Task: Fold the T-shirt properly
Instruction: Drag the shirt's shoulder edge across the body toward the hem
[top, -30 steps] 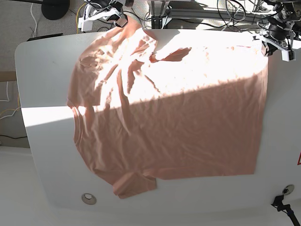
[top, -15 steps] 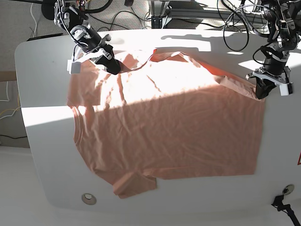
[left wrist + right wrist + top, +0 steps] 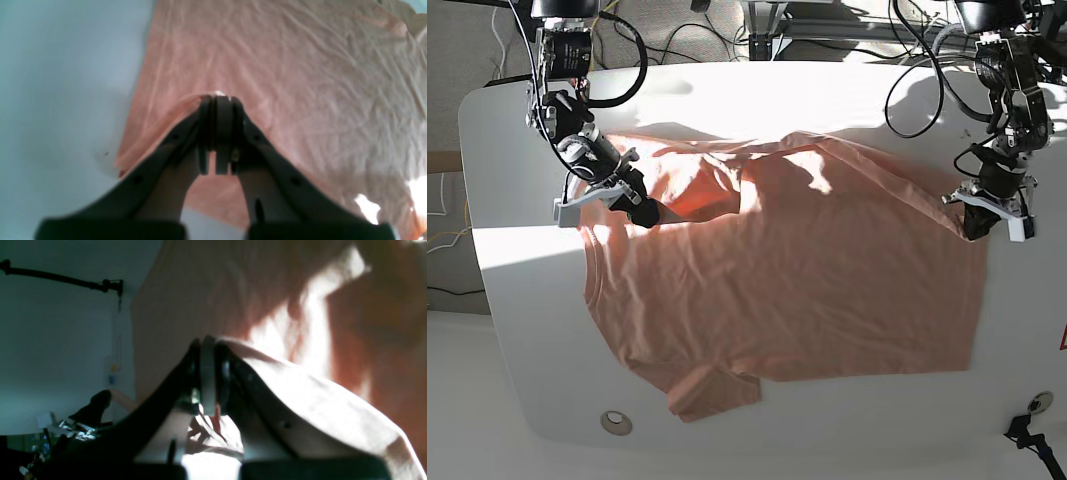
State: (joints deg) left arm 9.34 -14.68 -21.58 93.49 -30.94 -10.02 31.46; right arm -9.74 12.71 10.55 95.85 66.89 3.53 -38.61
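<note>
Next, my right gripper lets go of the near shoulder fabric on the flat body of the T-shirt. It will do so just inside the collar edge (image 3: 638,269).
The salmon-pink T-shirt (image 3: 807,290) lies spread on the white table (image 3: 527,330), collar at the left and hem at the right. Its near edge is lifted and drawn over the body in a loose fold. My right gripper (image 3: 645,213) is shut on the near sleeve and shoulder fabric at the left. In the right wrist view the gripper (image 3: 208,340) pinches cloth, and the T-shirt (image 3: 206,290) hangs beyond it. My left gripper (image 3: 974,228) is shut on the near hem corner at the right. The left wrist view shows the left gripper (image 3: 217,100) closed on a pink fold of the T-shirt (image 3: 283,66).
A round metal fitting (image 3: 615,422) sits in the table near the far left edge. Cables (image 3: 757,30) and stands run behind the table's near edge. A black clamp (image 3: 1027,432) sits at the far right corner.
Both arms have gone toward the far side, each pulling its corner of the shirt's near edge along. The near strip of the table now shows bare.
</note>
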